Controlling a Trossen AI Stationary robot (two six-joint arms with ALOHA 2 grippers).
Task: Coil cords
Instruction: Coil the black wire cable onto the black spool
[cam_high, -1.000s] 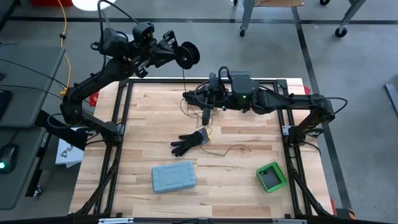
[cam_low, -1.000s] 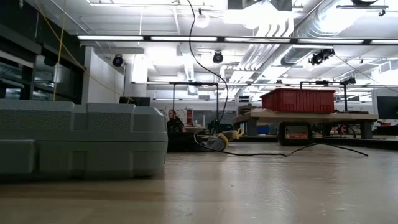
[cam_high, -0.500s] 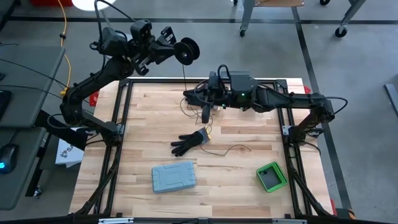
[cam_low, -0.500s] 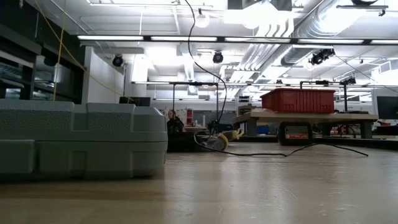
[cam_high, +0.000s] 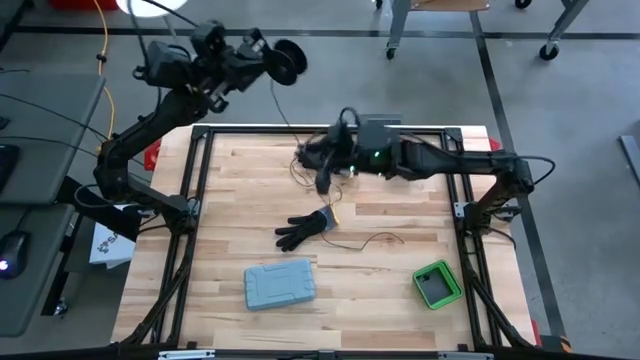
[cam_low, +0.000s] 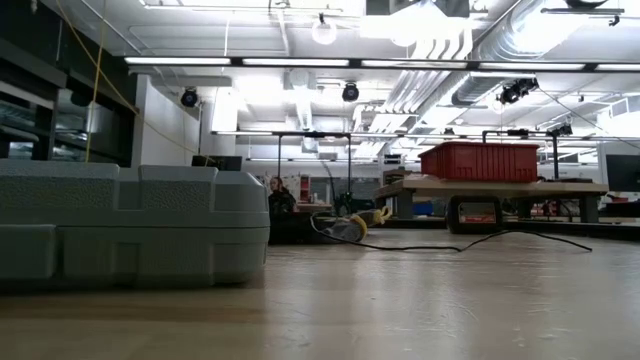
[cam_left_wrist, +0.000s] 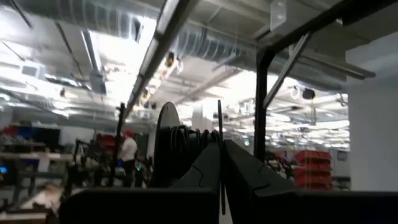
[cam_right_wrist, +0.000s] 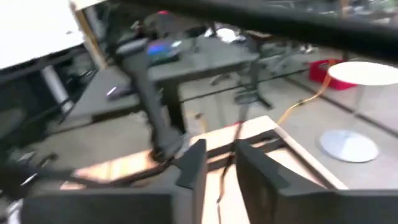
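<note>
I will close my right gripper on the cord before my left gripper brings the reel over, as the strand of cord (cam_right_wrist: 231, 157) runs loose between my right gripper's open fingers.
The cord is one thin dark wire. Part of it is wound as a black coil (cam_high: 288, 57) on a reel. From there a strand (cam_high: 283, 112) runs down to loose squiggles on the table (cam_high: 375, 240). My left gripper (cam_high: 270, 58) is raised beyond the table's far left corner and is shut on the reel (cam_left_wrist: 180, 146). My right gripper (cam_high: 322, 180) hovers over the far middle of the table. Its fingers stand slightly apart, and the strand (cam_right_wrist: 225, 171) runs between them. My left gripper holds the black reel with its two fingers closed together (cam_left_wrist: 211, 168) on one of the reel's discs, beside the wound part. The fingers themselves hide the exact spot. The reel is lifted clear, high above and beyond the table's far edge. My right gripper: I cannot tell whether its fingers touch the strand.
A black work glove (cam_high: 303, 228) lies at the table's middle. A grey case (cam_high: 280, 285) lies near the front and fills the left of the low view (cam_low: 130, 225). A green box (cam_high: 435, 283) stands at the front right. A yellow cable (cam_high: 103, 60) runs off the table at the left.
My left gripper has carried the reel up and away, toward the far left, beyond the table's far edge. The strand down to my right gripper now slants more. My right gripper has shifted slightly toward the table's left.
</note>
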